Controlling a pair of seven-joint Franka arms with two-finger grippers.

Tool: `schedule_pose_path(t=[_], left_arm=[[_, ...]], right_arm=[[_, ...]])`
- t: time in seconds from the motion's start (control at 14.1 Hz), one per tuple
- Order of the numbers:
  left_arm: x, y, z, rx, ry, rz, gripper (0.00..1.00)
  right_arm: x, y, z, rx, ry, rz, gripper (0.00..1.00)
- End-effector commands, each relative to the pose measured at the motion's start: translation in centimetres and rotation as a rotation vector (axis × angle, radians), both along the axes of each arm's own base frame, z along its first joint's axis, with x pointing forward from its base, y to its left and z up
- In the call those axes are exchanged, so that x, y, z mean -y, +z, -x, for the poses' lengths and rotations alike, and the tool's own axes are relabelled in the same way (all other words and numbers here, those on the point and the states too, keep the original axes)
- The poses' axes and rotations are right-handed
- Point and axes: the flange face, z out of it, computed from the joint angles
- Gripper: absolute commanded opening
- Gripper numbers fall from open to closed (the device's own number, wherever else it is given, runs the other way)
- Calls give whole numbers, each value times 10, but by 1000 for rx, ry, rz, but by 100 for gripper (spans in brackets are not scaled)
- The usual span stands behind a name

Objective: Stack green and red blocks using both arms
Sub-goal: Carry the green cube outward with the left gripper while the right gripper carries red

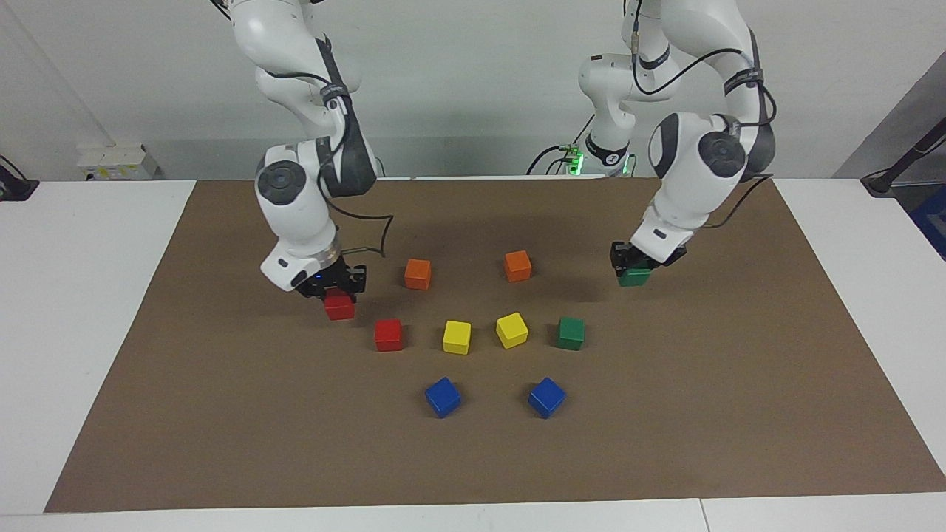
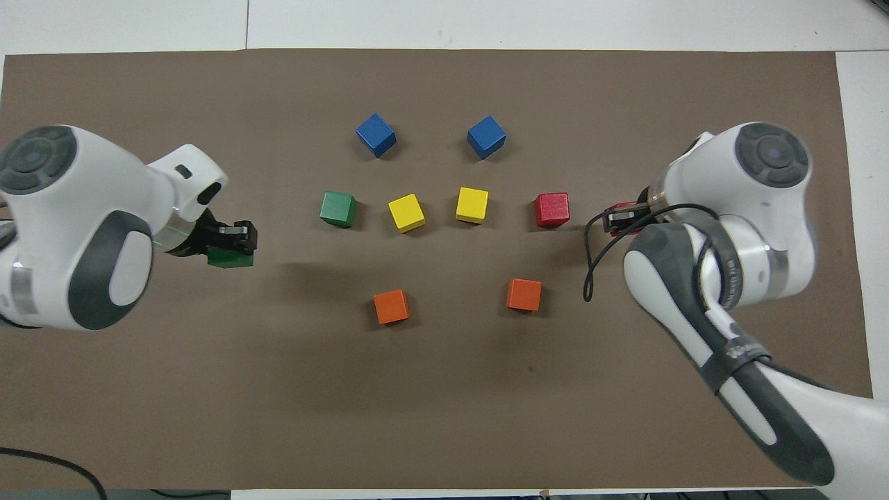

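Observation:
My left gripper will let go of the dark green block on the brown mat (image 2: 149, 286) beneath that gripper's own white arm, roughly level with the orange cubes.
My left gripper (image 1: 634, 267) is shut on a dark green block (image 1: 635, 278) low over the mat toward the left arm's end; it also shows in the overhead view (image 2: 229, 258) under the gripper (image 2: 235, 243). My right gripper (image 1: 334, 287) is shut on a red block (image 1: 339, 304) low over the mat toward the right arm's end; in the overhead view the gripper (image 2: 620, 219) hides most of that block. A second green block (image 1: 570, 332) (image 2: 338, 209) and a second red block (image 1: 388, 335) (image 2: 552, 210) sit at the two ends of the middle row.
Two yellow cubes (image 1: 457, 337) (image 1: 511, 329) sit between the free red and green blocks. Two orange cubes (image 1: 417, 273) (image 1: 517, 265) lie nearer to the robots, two blue cubes (image 1: 443, 397) (image 1: 547, 397) farther. A brown mat (image 1: 222, 414) covers the table.

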Motion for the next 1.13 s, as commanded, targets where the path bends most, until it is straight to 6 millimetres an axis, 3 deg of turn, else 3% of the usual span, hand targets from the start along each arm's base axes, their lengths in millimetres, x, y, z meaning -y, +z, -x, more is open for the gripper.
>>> schedule_pose_path(t=[0.0, 0.07, 0.21, 0.35, 0.57, 0.78, 1.06], left_arm=[[-64, 13, 11, -19, -41, 24, 0], [-88, 12, 13, -19, -66, 31, 0], [-128, 0, 23, -11, -123, 42, 0], [-152, -28, 34, 30, -156, 29, 0], [-156, -64, 47, 79, -147, 12, 0], [-158, -93, 44, 86, -167, -19, 0], [-161, -112, 47, 109, -163, -28, 0]], right_arm=[[39, -7, -11, 7, -4, -14, 0], [59, -8, -12, 11, -29, -13, 0], [79, -11, -12, 15, -25, -11, 0], [96, -30, -14, 4, -20, -12, 0], [105, -46, -15, -10, -28, -12, 0], [114, -61, -16, -23, -25, -10, 0], [114, -65, -15, -30, -20, -5, 0]])
